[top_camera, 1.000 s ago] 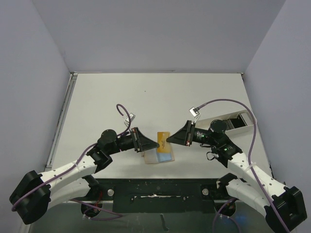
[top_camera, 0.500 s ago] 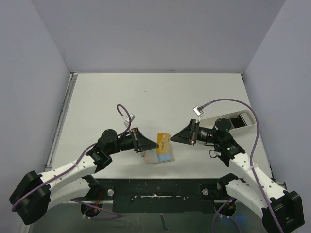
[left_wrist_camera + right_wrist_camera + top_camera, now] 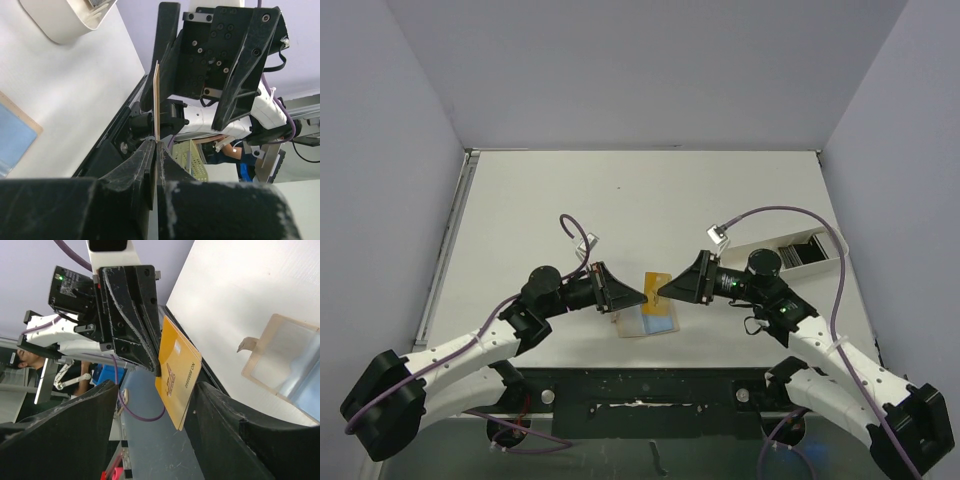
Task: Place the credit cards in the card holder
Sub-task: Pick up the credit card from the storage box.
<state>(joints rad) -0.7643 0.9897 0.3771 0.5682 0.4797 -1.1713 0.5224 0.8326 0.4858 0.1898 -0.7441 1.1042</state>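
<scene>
The credit cards are stacked in the robot's left gripper, so next the right gripper takes hold of their loose end (image 3: pixel 191 375) and pulls one card off before filling the card holder.
Two golden-orange credit cards, stacked together, hang in the air just above the card holder (image 3: pixel 646 322), a tan wallet with light blue lining that lies open on the table. My left gripper (image 3: pixel 642 297) is shut on the cards' edges, which show edge-on in the left wrist view as two thin cards (image 3: pixel 157 102). My right gripper (image 3: pixel 156 390) faces them with its jaws wide apart, one finger on each side of the cards without touching them. More dark cards (image 3: pixel 800 250) lie in the white tray (image 3: pixel 820 262) at the right.
The white tray's rim (image 3: pixel 60 27) stands right of the wallet, behind my right arm. A black rail (image 3: pixel 640 385) runs along the table's near edge, just below the wallet. Purple cables loop over both wrists.
My right gripper's jaws have opened wide; it drew back a little to the right, then came in again to the cards. The left gripper has kept the cards still.
</scene>
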